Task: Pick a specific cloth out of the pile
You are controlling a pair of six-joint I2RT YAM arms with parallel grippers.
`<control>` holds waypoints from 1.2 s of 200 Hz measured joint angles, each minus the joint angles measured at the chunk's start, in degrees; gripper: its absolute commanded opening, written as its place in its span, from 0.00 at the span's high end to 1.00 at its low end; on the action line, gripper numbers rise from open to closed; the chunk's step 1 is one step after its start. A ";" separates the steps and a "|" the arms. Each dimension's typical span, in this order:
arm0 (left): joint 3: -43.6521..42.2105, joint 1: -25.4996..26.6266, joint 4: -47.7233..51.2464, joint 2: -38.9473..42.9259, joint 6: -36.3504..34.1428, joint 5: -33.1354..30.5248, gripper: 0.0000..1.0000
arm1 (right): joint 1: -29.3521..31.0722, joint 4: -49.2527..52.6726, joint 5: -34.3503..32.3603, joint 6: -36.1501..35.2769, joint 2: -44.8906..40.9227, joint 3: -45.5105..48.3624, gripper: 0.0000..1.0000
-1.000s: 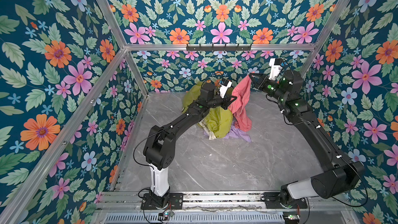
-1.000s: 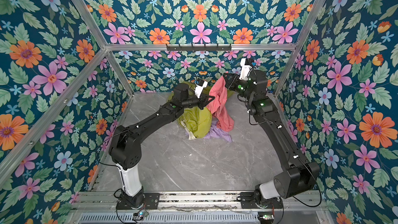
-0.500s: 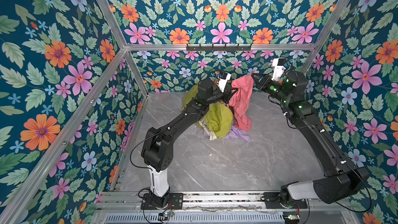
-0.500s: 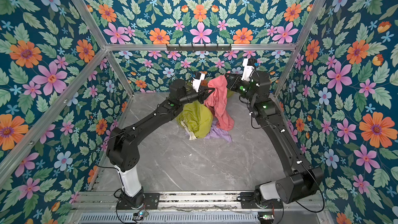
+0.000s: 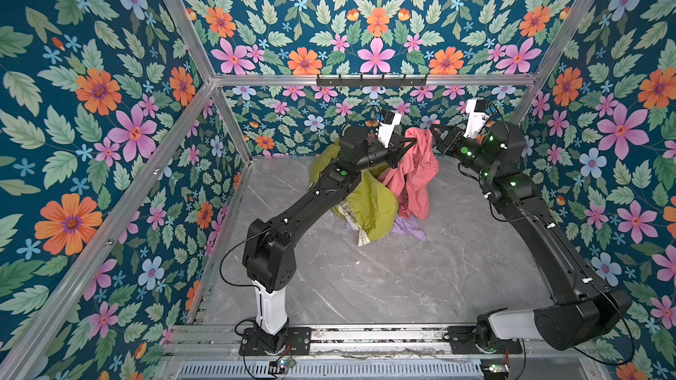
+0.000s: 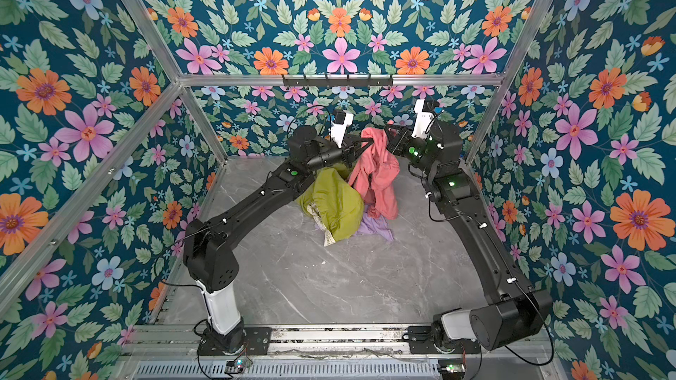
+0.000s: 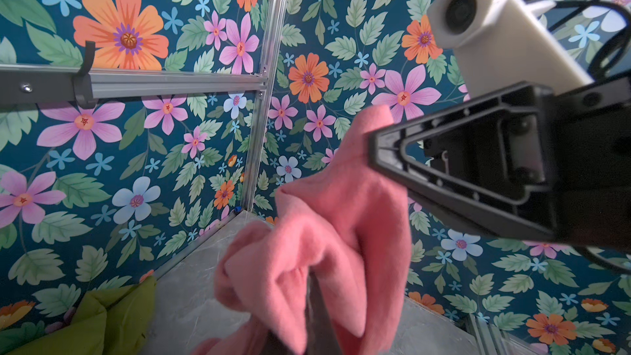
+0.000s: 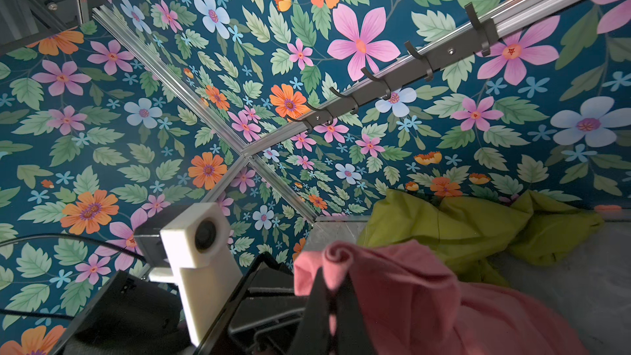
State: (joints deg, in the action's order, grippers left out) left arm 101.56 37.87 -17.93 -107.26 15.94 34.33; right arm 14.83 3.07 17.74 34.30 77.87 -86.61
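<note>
I have the top of the salmon-pink cloth in both grippers and its lower end touches the pile, so I should open my right gripper and take the cloth lower down (image 5: 417,199).
The salmon-pink cloth (image 5: 417,173) (image 6: 378,177) hangs above the back of the grey floor, held at its top by both grippers. My left gripper (image 5: 412,141) (image 6: 368,143) is shut on a fold of the cloth (image 7: 327,233). My right gripper (image 5: 434,130) (image 6: 388,131) is shut on the top edge, with a pink roll (image 8: 336,254) poking out past its fingertips (image 8: 317,288). The cloth's lower end still touches the pile, where the olive-green jacket (image 5: 373,206) (image 6: 334,206) and a lilac garment (image 5: 406,226) lie on the floor.
A rail of black hooks (image 5: 371,80) (image 8: 392,80) runs along the back wall above the grippers. Flowered walls close in the back and both sides. The two wrists stand very close together, facing each other. Bare grey floor (image 5: 384,279) stretches toward the front rail.
My left gripper has risen from the pile's top and moved right to the cloth's upper end, shut on it. The right gripper holds its grip, shifted slightly right.
</note>
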 measured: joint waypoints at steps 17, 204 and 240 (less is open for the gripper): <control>0.76 0.11 0.02 0.04 -0.02 0.02 0.95 | 0.00 0.02 -0.46 -0.07 -0.72 0.79 1.00; -1.46 1.60 5.18 3.93 -2.40 -0.35 1.00 | -5.53 8.15 -7.65 -0.26 1.62 8.17 0.84; -1.55 1.84 4.96 4.00 -1.09 -0.50 1.00 | -5.57 7.98 -5.66 -0.24 1.05 9.31 0.50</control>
State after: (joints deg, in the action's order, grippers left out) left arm 100.01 39.70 -12.97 -103.26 14.85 33.82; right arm 9.26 11.05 12.08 34.06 78.91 -77.30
